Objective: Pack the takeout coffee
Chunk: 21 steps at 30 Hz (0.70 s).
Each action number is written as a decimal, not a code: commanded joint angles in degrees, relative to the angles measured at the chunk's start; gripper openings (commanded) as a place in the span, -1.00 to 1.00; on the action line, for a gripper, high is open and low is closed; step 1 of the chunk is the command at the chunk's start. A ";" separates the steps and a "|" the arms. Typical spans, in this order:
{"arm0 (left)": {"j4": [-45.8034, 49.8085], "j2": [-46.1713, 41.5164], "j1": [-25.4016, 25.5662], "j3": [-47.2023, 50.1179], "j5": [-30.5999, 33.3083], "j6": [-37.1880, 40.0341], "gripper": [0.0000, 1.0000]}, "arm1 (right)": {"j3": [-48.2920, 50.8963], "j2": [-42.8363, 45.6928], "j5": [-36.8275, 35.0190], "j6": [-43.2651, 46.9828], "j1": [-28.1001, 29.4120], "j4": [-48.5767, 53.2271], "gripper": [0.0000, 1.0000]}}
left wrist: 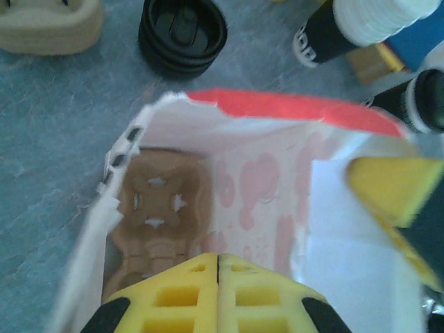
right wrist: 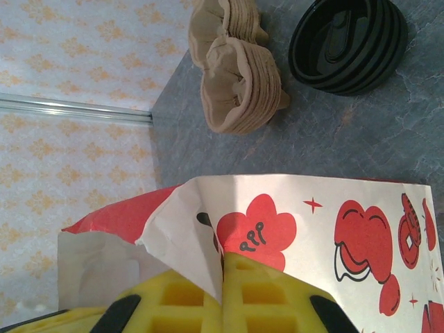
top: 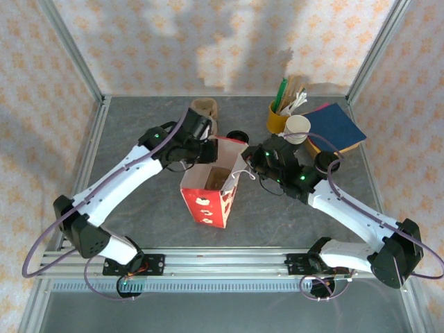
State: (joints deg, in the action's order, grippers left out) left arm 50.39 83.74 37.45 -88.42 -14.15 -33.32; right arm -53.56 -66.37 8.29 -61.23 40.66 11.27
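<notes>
I will back my left gripper out, as it is shut inside the bag's opening, then open it and pinch the bag's free side edge [left wrist: 104, 201] to steady the bag.
The takeout coffee [top: 326, 162], a dark cup with a black lid, stands on the table behind my right arm; it also appears at the right edge in the left wrist view [left wrist: 424, 104]. A red-and-white paper bag [top: 208, 201] stands open mid-table with a brown pulp cup carrier [left wrist: 156, 208] at its bottom. My left gripper [top: 208, 144] [left wrist: 217, 258] is shut at the bag's back-left rim. My right gripper [top: 251, 164] [right wrist: 223, 258] is shut on the bag's right rim [right wrist: 187, 236], a fold of paper pinched between its fingers. Both hold the mouth apart.
A stack of black lids [top: 237, 134] [right wrist: 347, 41] and a stack of pulp carriers [top: 205, 108] [right wrist: 239, 90] sit behind the bag. At the back right are a yellow cup of sticks [top: 279, 118], stacked white cups [top: 297, 127] and a blue book [top: 338, 125].
</notes>
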 commanded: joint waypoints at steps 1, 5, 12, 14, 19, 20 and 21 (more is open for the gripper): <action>-4.30 -3.15 -0.63 -1.14 -1.58 -3.70 -0.80 | -2.47 -0.91 -1.86 1.80 -0.24 2.71 -1.00; -5.99 -7.98 -2.56 -2.46 0.73 -2.87 -0.73 | -4.34 -2.23 -1.08 4.10 -0.31 3.83 -0.87; -3.86 -12.89 -7.54 -0.87 6.19 4.16 -0.14 | -8.37 -7.28 5.92 8.64 -2.91 5.82 -0.46; -4.16 -13.36 -7.57 0.61 5.57 7.54 -0.02 | -9.28 -8.52 7.70 9.70 -3.61 6.36 -0.37; -4.63 -13.32 -7.58 4.06 5.22 12.08 0.11 | -14.13 -9.74 7.32 14.16 -4.15 10.19 -0.19; -5.94 -13.69 -7.62 5.51 4.05 12.54 0.14 | -15.42 -9.74 7.05 15.52 -4.23 11.16 -0.07; -7.40 -14.21 -7.63 7.00 3.44 12.85 0.15 | -16.91 -9.98 6.60 16.75 -4.41 12.74 0.03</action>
State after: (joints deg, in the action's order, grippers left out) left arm 45.71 70.08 29.95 -84.20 -10.04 -24.36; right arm -66.13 -76.47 15.07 -49.58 36.80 20.23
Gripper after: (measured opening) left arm 0.570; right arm 0.484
